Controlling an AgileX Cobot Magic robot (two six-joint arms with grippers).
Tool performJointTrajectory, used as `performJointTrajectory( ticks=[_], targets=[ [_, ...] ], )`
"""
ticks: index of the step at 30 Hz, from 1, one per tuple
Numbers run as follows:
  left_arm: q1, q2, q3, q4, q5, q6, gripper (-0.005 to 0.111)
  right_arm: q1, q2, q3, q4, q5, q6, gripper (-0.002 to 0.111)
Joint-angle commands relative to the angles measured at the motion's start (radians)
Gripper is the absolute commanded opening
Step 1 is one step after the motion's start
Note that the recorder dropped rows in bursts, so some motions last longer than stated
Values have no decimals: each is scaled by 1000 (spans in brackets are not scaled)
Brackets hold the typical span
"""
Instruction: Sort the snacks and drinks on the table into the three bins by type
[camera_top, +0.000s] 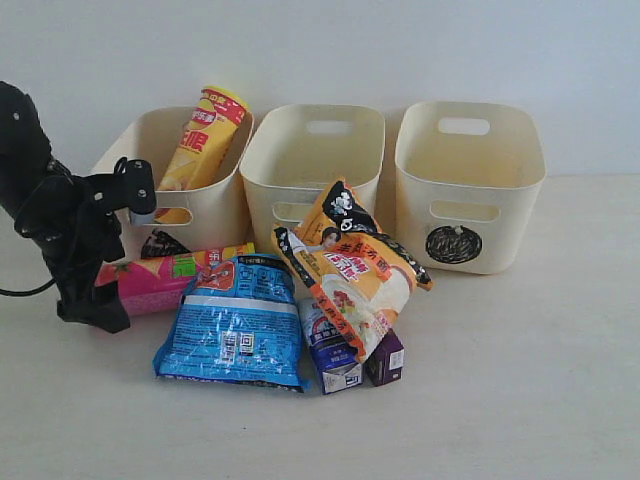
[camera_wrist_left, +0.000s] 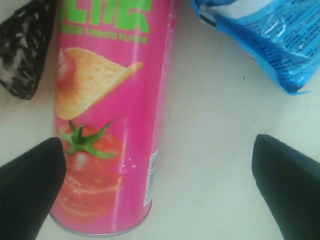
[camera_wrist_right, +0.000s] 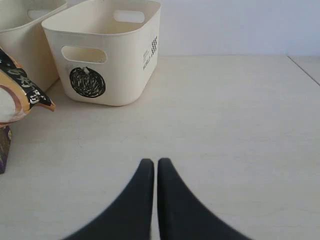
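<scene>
The blue bag's side edge (camera_top: 198, 302) (camera_wrist_left: 225, 10) by the pink-yellow chip canister, at the end of the bag's white stripe, will be gripped by my left gripper.
A pink-yellow chip canister (camera_top: 170, 278) lies on its side on the table (camera_top: 520, 380). My left gripper (camera_top: 100, 300) hangs open over its bottom end. In the left wrist view the canister (camera_wrist_left: 107, 125) lies between the spread fingers (camera_wrist_left: 30, 185), close to one and untouched. A yellow-red canister (camera_top: 205, 135) leans in the left bin (camera_top: 215, 205). The blue bag (camera_top: 238, 322) lies flat in front. An orange-black bag (camera_top: 350, 270) rests over the white-and-blue carton (camera_top: 333, 358) and the purple carton (camera_top: 388, 358). My right gripper (camera_wrist_right: 156, 162) is shut and empty over bare table.
The middle bin (camera_top: 312, 160) and the right bin (camera_top: 470, 180), which bears a circle mark, show nothing inside. A black triangle mark (camera_wrist_left: 25, 45) on the left bin's front sits just beyond the pink canister. A corner of the blue bag (camera_wrist_left: 270, 35) lies beside the left gripper.
</scene>
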Motion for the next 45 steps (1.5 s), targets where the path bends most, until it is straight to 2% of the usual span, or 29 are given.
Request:
performJointTrajectory(
  ticks=[1, 12, 18, 22, 27, 30, 33, 37, 40, 45],
  targets=[
    [0, 22, 6, 12, -17, 5, 93, -3, -5, 4, -3, -9, 0, 0],
    [0, -34, 6, 21, 1, -8, 93, -3, -5, 4, -3, -9, 0, 0],
    [0, -123, 6, -2, 22, -162, 93, -3, -5, 4, -3, -9, 0, 0],
    [0, -170, 6, -134, 87, -322, 93, -3, -5, 4, -3, -9, 0, 0],
    [0, -156, 6, -444, 252, -541, 93, -3, -5, 4, -3, -9, 0, 0],
    [0, -128, 27, -523, 312, -594, 93, -3, -5, 4, -3, -9, 0, 0],
    [-2, -109, 69, -519, 292, -601, 90, -3, -5, 4, -3, -9, 0, 0],
    [-2, -90, 114, -506, 171, -589, 84, -3, -5, 4, -3, -9, 0, 0],
    [-3, -78, 164, -507, 71, -510, 84, -3, -5, 4, -3, -9, 0, 0],
    [-3, -36, 185, -515, 4, -497, 91, -3, -5, 4, -3, -9, 0, 0]
  ],
)
